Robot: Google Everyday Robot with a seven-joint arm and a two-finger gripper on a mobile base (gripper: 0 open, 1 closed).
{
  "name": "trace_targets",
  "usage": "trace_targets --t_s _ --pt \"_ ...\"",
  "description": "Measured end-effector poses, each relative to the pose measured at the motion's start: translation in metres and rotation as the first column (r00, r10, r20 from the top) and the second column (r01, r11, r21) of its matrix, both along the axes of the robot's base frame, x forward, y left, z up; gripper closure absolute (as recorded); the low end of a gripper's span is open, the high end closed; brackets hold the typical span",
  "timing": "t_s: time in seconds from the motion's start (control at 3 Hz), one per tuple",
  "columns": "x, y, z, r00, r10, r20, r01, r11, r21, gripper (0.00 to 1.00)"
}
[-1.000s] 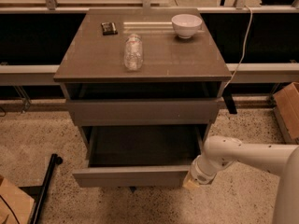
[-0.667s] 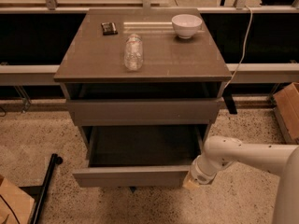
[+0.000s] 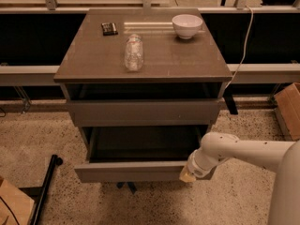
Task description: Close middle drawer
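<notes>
Next, I release the middle drawer pushed back into the grey-brown cabinet (image 3: pixel 138 147), just below the top drawer.
The middle drawer (image 3: pixel 131 170) is pulled well out of the grey-brown cabinet (image 3: pixel 93 60), and its dark inside looks empty. The taller top drawer (image 3: pixel 140 111) above it stands slightly out too. The lowest drawer is hidden under the open one. My gripper (image 3: pixel 188 174), on the end of the white arm (image 3: pixel 243 151) reaching in from the right, is against the right end of the middle drawer's flat front.
On the cabinet top are a clear bottle lying down (image 3: pixel 133 53), a white bowl (image 3: pixel 187 25) and a small dark object (image 3: pixel 109 28). A cardboard box (image 3: pixel 288 109) stands at the right, a black pole (image 3: pixel 44 191) lies on the floor at the left, and a white cable (image 3: pixel 241 55) hangs behind.
The gripper and the middle drawer's front have shifted slightly towards the cabinet. Nothing else has moved.
</notes>
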State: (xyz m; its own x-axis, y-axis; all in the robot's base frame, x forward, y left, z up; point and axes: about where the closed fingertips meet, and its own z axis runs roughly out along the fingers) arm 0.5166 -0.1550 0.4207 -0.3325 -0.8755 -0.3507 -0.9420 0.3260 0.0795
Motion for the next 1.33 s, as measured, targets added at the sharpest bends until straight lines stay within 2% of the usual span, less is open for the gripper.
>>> trace_targets --t_s 0.33,0.67,1.0,1.33 --pt "0.04 0.015 0.014 0.9952 0.044 0.088 -0.046 0.999 0.024 1.0" --pt "0.063 0.028 0.023 0.9877 0.07 0.139 -0.078 0.996 0.051 1.0" --pt "0.064 0.029 0.021 0.9879 0.066 0.14 -0.073 0.996 0.043 1.0" --pt "0.092 0.025 0.01 0.9804 0.056 0.189 -0.063 0.998 0.031 1.0"
